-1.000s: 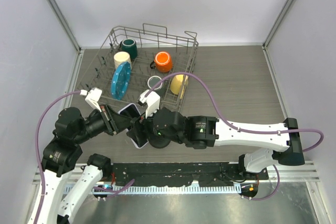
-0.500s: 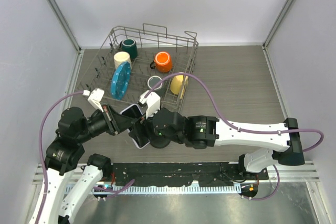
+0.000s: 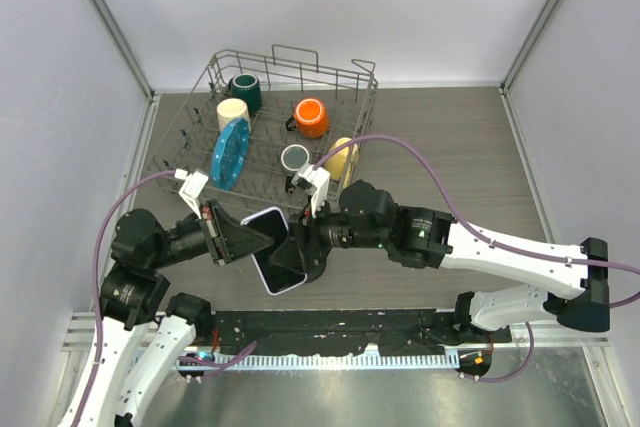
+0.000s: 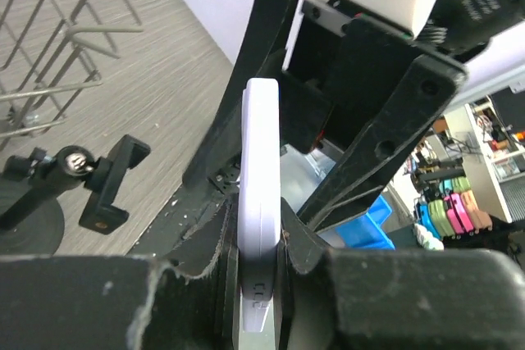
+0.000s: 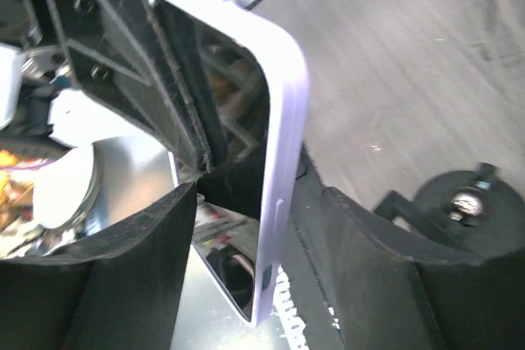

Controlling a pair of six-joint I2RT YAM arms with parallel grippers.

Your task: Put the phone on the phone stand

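Note:
The phone has my left gripper on its upper half, so my right gripper should hold it while my left gripper grabs the phone's lower end (image 3: 281,282).
The phone (image 3: 277,253), with a black screen and a pale lilac rim, is held above the table near the front centre. My left gripper (image 3: 256,241) is shut on its left end. In the left wrist view the phone (image 4: 261,145) stands edge-on, pinched between the jaws of my left gripper (image 4: 261,231). My right gripper (image 3: 302,245) is open, its jaws on either side of the phone (image 5: 283,120). A gap shows on the screen side of my right gripper (image 5: 261,202). The black phone stand (image 4: 105,188) sits on the table just beyond, seen also as the phone stand (image 5: 459,202) in the right wrist view.
A wire dish rack (image 3: 290,65) stands at the back left. It holds a blue plate (image 3: 230,150), an orange mug (image 3: 311,117), a teal mug (image 3: 243,93), a cream mug (image 3: 232,112) and a yellow mug (image 3: 342,157). Purple cables arch over both arms.
The right arm has drawn back to the right and its jaws have narrowed. The left gripper has tightened on the phone, which now lies flatter, screen up, a little further right.

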